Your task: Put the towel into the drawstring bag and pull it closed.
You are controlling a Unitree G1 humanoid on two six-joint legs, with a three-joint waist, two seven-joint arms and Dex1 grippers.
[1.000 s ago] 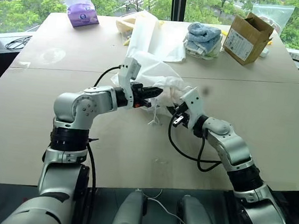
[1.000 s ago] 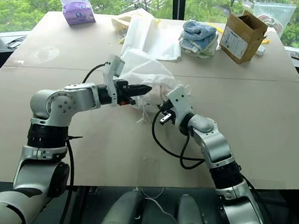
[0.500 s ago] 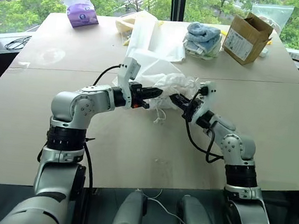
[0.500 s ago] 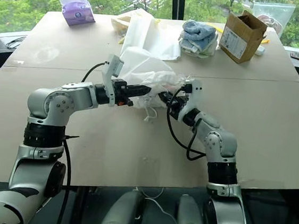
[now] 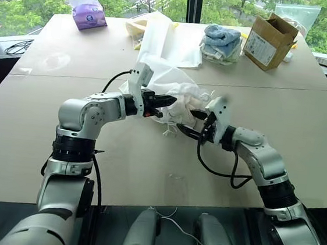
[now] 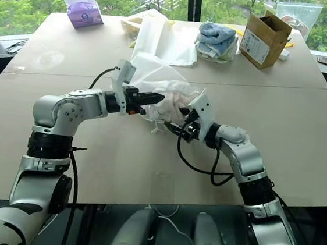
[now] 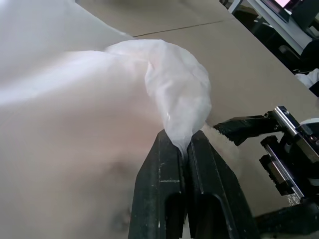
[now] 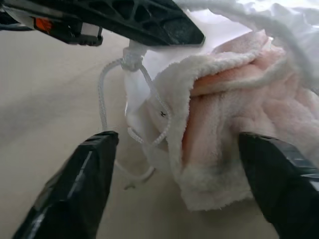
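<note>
The towel's front edge sticks out of the drawstring bag's opening, so next I grip the towel with my right gripper and push it deeper inside (image 8: 224, 32) before pulling the cord.
The drawstring bag (image 5: 167, 76) lies crumpled in the middle of the table, its mouth facing me. My left gripper (image 7: 184, 147) is shut on the bag's rim (image 7: 179, 94) and holds it raised. The fluffy pale pink towel (image 8: 234, 99) sits in the mouth, and part of it bulges out over the table. A thin white cord (image 8: 105, 102) hangs in a knotted loop beside it. My right gripper (image 5: 188, 120) is open wide just in front of the towel, one finger (image 8: 79, 184) on each side, holding nothing.
At the table's far side stand a purple tissue pack (image 5: 90, 12), a flat white sheet-like bag (image 5: 166, 38), a pile of light blue towels (image 5: 221, 44) and an open cardboard box (image 5: 270, 40). Cables (image 5: 19, 46) lie off the left edge.
My right gripper was shut at the bag's mouth and has now opened wide, drawing back slightly. The left gripper keeps its hold in the same place.
</note>
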